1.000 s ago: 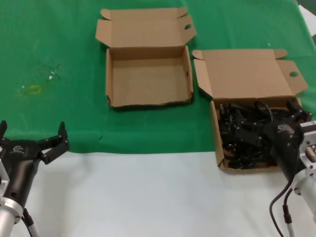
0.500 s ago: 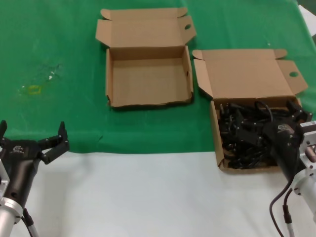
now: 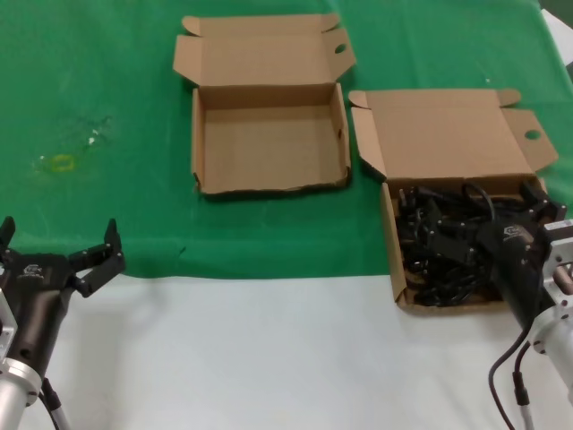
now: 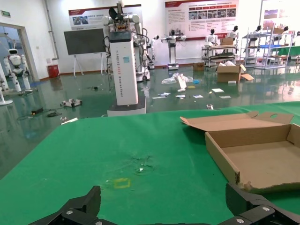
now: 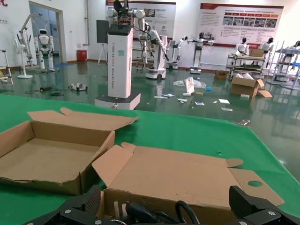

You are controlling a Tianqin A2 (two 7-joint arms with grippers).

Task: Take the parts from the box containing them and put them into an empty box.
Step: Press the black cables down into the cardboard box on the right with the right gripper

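Note:
Next, I close my right gripper on the middle of the bundle [image 3: 477, 211] of black power cords in the full box's far half, near the box's folded-back lid.
The black power cords [image 3: 439, 246] lie tangled in the straight-walled box [image 3: 394, 255] at the right, its lid [image 3: 448, 134] folded back. My right gripper [image 3: 488, 219] is open, low over these cords, with nothing gripped; the right wrist view shows the cords [image 5: 140, 213] between its fingertips [image 5: 241, 199]. The empty box [image 3: 269, 143] with the wavy front wall stands at the centre back, lid open; it also shows in the left wrist view [image 4: 262, 154] and the right wrist view [image 5: 51, 154]. My left gripper [image 3: 58, 237] is open and empty at the near left.
A green cloth [image 3: 107, 90] covers the far half of the table, and white tabletop [image 3: 269, 358] lies nearer me. A small yellow mark [image 3: 63, 162] and some clear scraps sit on the cloth at the left. The two boxes nearly touch.

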